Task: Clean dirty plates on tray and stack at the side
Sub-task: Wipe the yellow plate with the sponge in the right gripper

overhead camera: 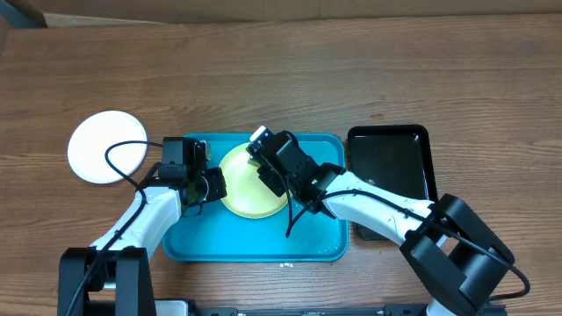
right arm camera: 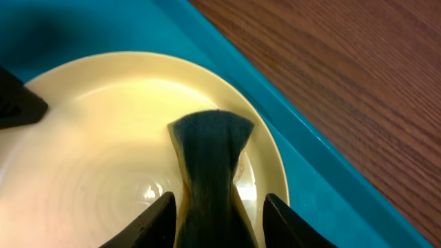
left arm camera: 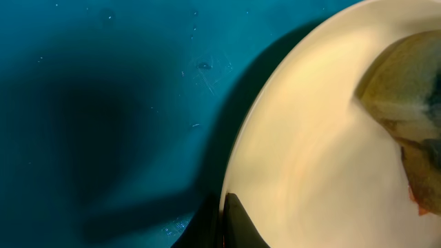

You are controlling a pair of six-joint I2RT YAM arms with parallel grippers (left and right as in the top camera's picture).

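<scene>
The sponge sits loose on the plate between the open fingers of my right gripper, so next I lower that gripper and pinch the sponge's middle [right arm camera: 212,189] before wiping.
A pale yellow-green plate [overhead camera: 241,184] lies in the turquoise tray [overhead camera: 263,250]. My left gripper [overhead camera: 213,185] is shut on the plate's left rim; the left wrist view shows its fingers [left arm camera: 222,222] pinching the plate's edge [left arm camera: 310,138] over the tray floor [left arm camera: 103,103]. My right gripper [overhead camera: 266,162] is shut on a sponge [right arm camera: 210,158], dark green on top and yellow below, and presses it on the plate [right arm camera: 103,138] near its far rim. A white plate [overhead camera: 107,147] lies on the table left of the tray. No further white plate is apparent.
A glossy black tray [overhead camera: 391,162] sits right of the turquoise tray, partly under my right arm. The tray's far rim [right arm camera: 310,179] and the wooden table [right arm camera: 358,69] lie just beyond the sponge. A few white crumbs lie at the tray's front edge [overhead camera: 285,263].
</scene>
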